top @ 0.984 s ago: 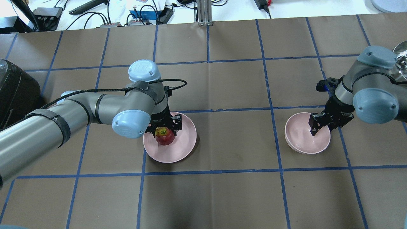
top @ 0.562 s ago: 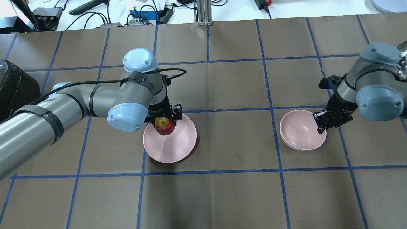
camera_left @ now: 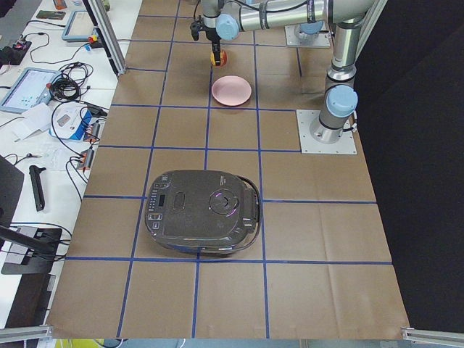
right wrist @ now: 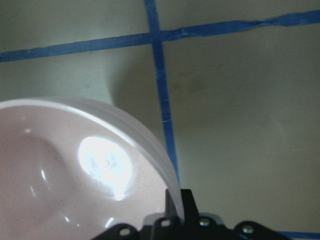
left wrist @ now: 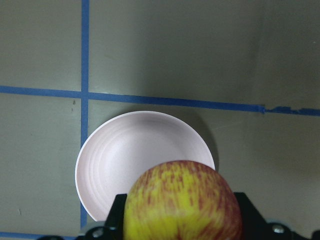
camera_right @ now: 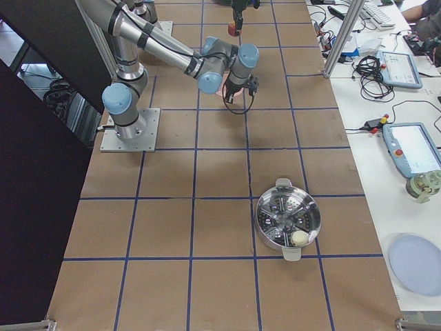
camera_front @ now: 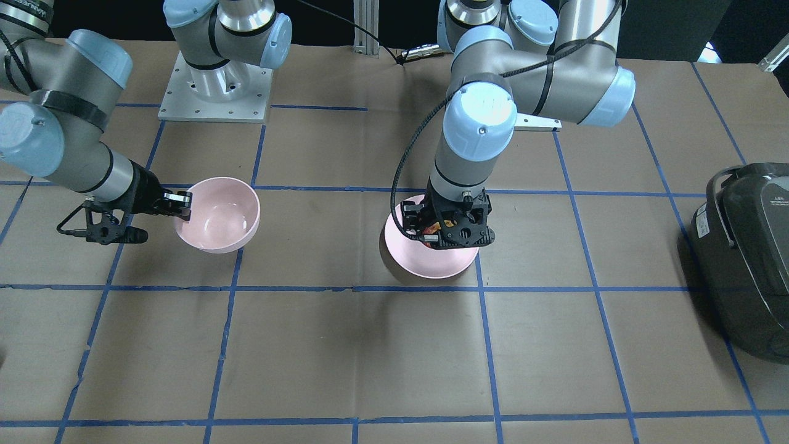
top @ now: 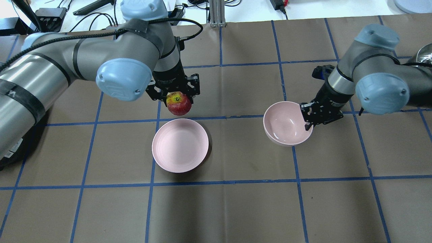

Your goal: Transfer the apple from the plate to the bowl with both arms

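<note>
My left gripper is to release the apple in the pale-pink bowl, on the bare table (camera_front: 304,241) close beside the plate.
My left gripper (top: 178,96) is shut on the red and yellow apple (top: 179,105) and holds it in the air above the plate (top: 180,145). The pale-pink plate lies flat on the table with nothing on it. In the left wrist view the apple (left wrist: 182,202) hangs above the plate (left wrist: 135,155). My right gripper (top: 307,119) is shut on the right rim of the pale-pink bowl (top: 285,125) and holds it off the table, to the right of the plate. The bowl (right wrist: 60,175) has nothing in it.
A black rice cooker (camera_front: 746,246) stands at the table's end on my left side. A steel steamer pot (camera_right: 288,219) stands at the end on my right side. Cables and devices lie beyond the far edge (top: 101,17).
My left gripper has lifted the apple off the plate and carried it up and away. My right gripper has raised the bowl by its rim and moved it left, towards the plate.
</note>
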`<state>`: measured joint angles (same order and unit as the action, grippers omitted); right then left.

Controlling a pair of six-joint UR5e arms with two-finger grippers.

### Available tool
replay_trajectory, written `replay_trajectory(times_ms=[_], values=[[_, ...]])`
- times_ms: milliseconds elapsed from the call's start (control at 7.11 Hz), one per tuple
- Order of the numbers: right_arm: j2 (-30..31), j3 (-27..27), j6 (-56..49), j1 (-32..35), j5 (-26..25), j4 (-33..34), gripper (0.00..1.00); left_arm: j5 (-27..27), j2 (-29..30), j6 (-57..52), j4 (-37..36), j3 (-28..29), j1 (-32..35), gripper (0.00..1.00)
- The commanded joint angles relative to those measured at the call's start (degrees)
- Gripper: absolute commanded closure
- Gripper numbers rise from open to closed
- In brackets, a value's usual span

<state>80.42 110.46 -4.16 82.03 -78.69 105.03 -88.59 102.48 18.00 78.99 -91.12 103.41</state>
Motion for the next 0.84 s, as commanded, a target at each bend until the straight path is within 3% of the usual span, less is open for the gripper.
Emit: replay_trajectory(times_ms=[0, 141, 281, 422, 562, 703], values=[[-6.73, 0.11, 3.01, 5.14, 3.89, 5.33, 0.99, -0.18, -0.8, -0.25, 2.39, 3.67, 1.35, 0.51], [-7.64, 0.28, 5.1, 6.81, 3.9, 6.67, 0.96, -0.18, -0.97, 0.28, 2.74, 2.63, 1.7, 0.51], [-8.0, 0.28, 6.34, 7.78, 3.55, 6.94, 0.77, -0.18, -0.97, 0.28, 2.83, 2.62, 1.79, 0.51], [-8.0, 0.28, 6.53, 7.79, 3.29, 8.16, 0.15, -0.18, -0.62, 0.8, 2.92, 2.53, 2.14, 0.51], [-7.74, 0.2, 6.27, 7.71, 2.85, 10.35, 0.0, 0.34, -0.27, 3.16, 2.92, 2.53, 2.49, 0.51], [-7.22, -0.76, 6.18, 7.53, 2.5, 10.11, 0.0, 0.43, 0.34, 4.49, 3.01, 2.44, 3.19, 0.51]])
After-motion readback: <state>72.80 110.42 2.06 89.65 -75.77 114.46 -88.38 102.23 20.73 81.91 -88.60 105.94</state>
